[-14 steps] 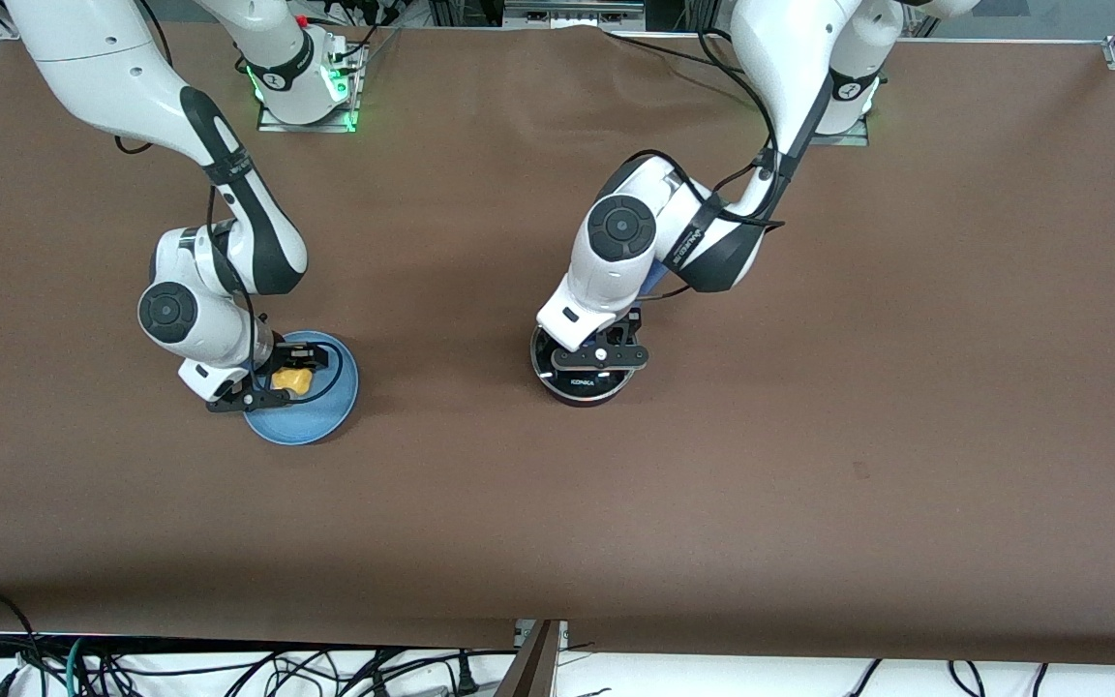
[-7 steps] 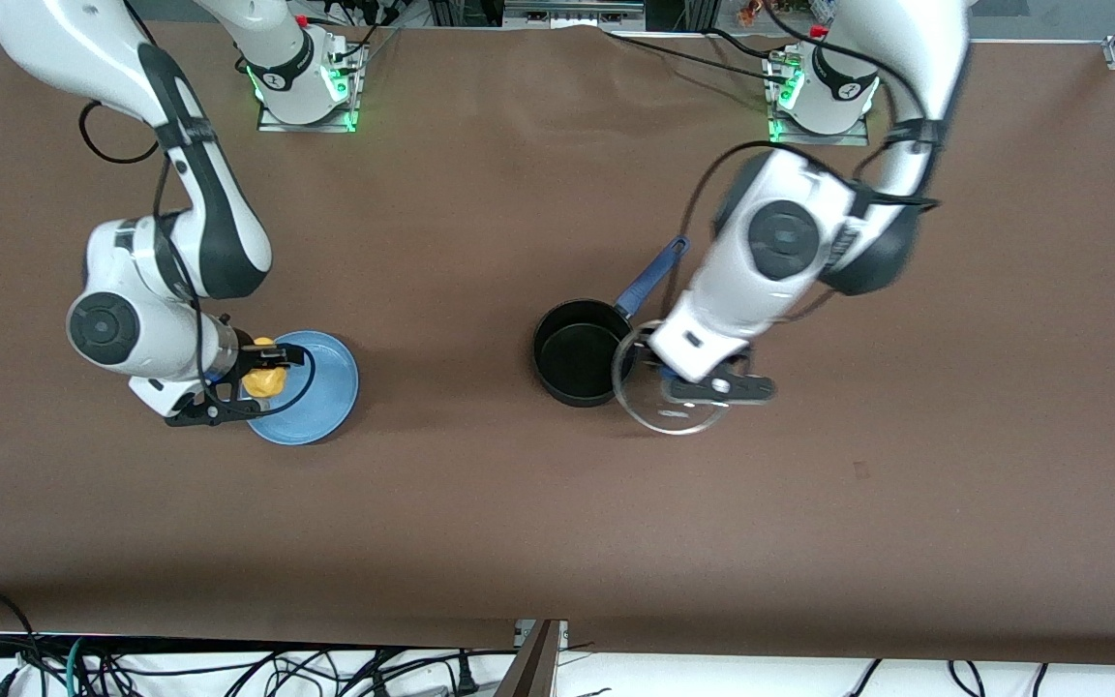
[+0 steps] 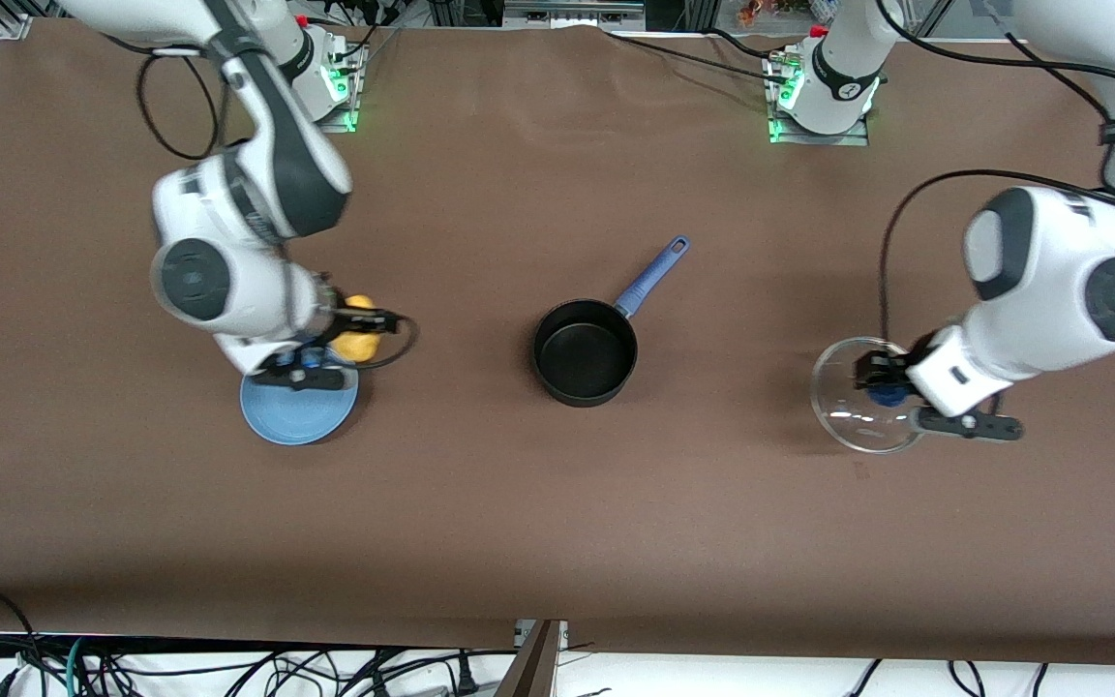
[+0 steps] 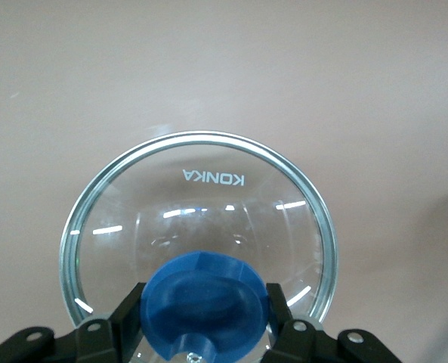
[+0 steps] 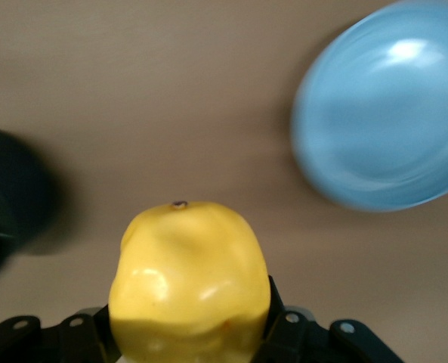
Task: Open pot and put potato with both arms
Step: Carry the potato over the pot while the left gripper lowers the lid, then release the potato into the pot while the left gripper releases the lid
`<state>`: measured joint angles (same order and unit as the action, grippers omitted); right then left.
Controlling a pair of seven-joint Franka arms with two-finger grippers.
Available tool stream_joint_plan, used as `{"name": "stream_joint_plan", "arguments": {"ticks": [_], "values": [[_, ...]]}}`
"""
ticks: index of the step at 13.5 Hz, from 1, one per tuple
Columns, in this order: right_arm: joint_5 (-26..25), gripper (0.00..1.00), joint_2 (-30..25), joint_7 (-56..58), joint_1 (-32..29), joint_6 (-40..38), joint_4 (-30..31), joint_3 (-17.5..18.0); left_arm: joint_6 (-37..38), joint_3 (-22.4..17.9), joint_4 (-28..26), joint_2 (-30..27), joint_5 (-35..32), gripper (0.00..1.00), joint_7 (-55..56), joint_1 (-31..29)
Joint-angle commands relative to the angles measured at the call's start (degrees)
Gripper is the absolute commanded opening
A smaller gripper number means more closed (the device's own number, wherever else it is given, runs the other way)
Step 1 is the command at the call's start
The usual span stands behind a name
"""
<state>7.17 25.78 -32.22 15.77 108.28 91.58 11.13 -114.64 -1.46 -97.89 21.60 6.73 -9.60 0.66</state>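
I need to set the clear glass lid down on the bare table (image 3: 931, 395) below my left gripper, well away from the black pot. The lid is still held over the table.
The black pot (image 3: 585, 350) with its long blue handle (image 3: 652, 275) stands open at mid table. My left gripper (image 3: 882, 383) is shut on the blue knob (image 4: 202, 304) of the clear glass lid (image 3: 856, 407), holding it over the table toward the left arm's end; the lid (image 4: 201, 219) fills the left wrist view. My right gripper (image 3: 356, 334) is shut on the yellow potato (image 3: 356, 336), held in the air over the table beside the blue plate (image 3: 298, 411). The potato (image 5: 190, 287) sits between the fingers in the right wrist view, with the pot's dark edge (image 5: 1, 219) at one side.
The flat blue plate (image 5: 382, 113) lies toward the right arm's end of the table, nearer to the front camera than the right gripper. The arms' bases (image 3: 819, 87) stand at the table's far edge. Cables hang under the near edge.
My left gripper lifted the lid off the pot and carried it toward the left arm's end. My right gripper lifted the potato from the plate and moved it toward the pot.
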Motion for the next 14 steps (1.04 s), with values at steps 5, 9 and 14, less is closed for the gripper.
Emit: {"name": "stream_joint_plan", "arguments": {"ticks": [5, 9, 14], "values": [[3.12, 0.23, 11.91, -24.46, 15.87, 15.81, -8.26, -0.32, -6.80, 0.67, -5.91, 4.22, 0.65, 0.41, -15.26, -12.61], [2.68, 0.63, 15.34, -25.43, 17.88, 20.03, -9.75, -0.50, -11.82, 0.59, -6.88, 8.80, 0.21, 0.41, -15.71, -12.97], [2.50, 0.99, 15.88, -27.63, 18.69, 22.77, -10.71, -0.59, -14.91, 0.50, -6.79, 11.27, 0.21, 0.94, -17.29, -13.05]]}}
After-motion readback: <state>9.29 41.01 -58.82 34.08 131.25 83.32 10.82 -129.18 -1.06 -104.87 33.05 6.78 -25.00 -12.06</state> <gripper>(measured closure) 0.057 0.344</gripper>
